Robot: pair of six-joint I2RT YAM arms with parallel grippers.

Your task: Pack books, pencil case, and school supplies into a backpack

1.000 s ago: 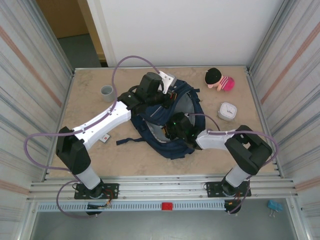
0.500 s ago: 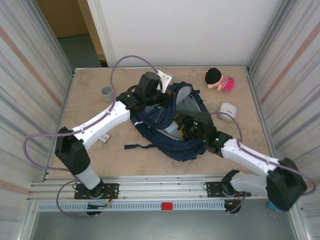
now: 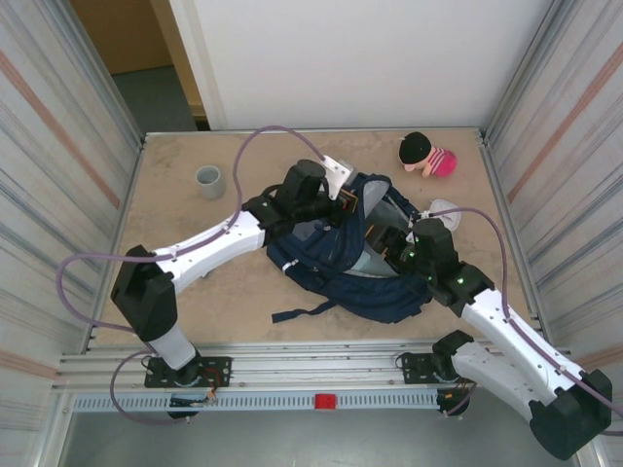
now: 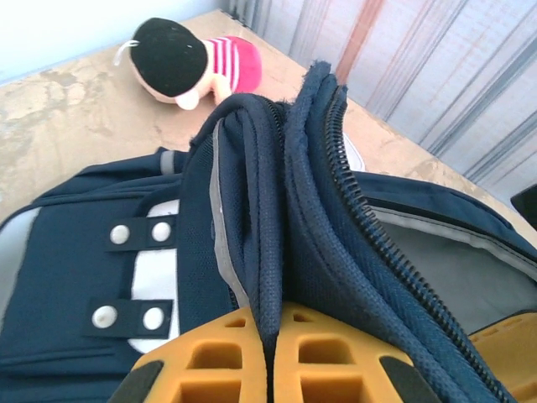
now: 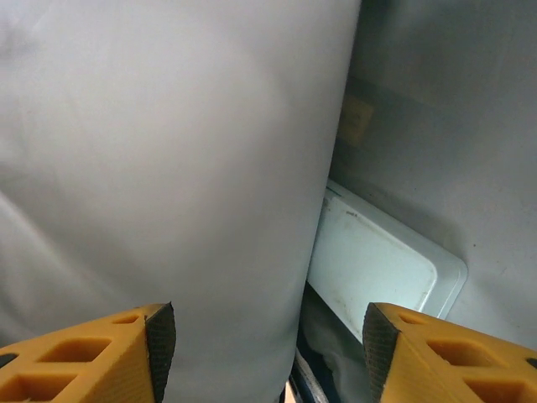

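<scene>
My left gripper is holding the backpack's zipped top edge and will let go of it over the backpack's opening [image 3: 384,245] [image 4: 512,336] beside my right gripper's fingers.
The navy backpack [image 3: 382,298] lies in the middle of the table with its mouth held up. My left gripper [image 3: 343,208] is shut on the backpack's zipped top edge [image 4: 277,210], the fabric pinched between its orange fingers [image 4: 210,357]. My right gripper [image 3: 382,241] reaches into the mouth and stands open [image 5: 268,344], with grey lining [image 5: 168,168] in front of it. The pale teal pencil case [image 5: 377,269] lies inside, just beyond the right finger, untouched. The books are out of view.
A grey cup [image 3: 208,181] stands at the back left. A black and pink plush toy [image 3: 426,154] lies at the back right. A small white box [image 3: 443,208] sits behind my right arm. Striped curtains [image 3: 58,175] close both sides.
The backpack has slid right with my left gripper still holding its edge. My right arm has swung out to the right and its jaws have opened wider inside the mouth.
</scene>
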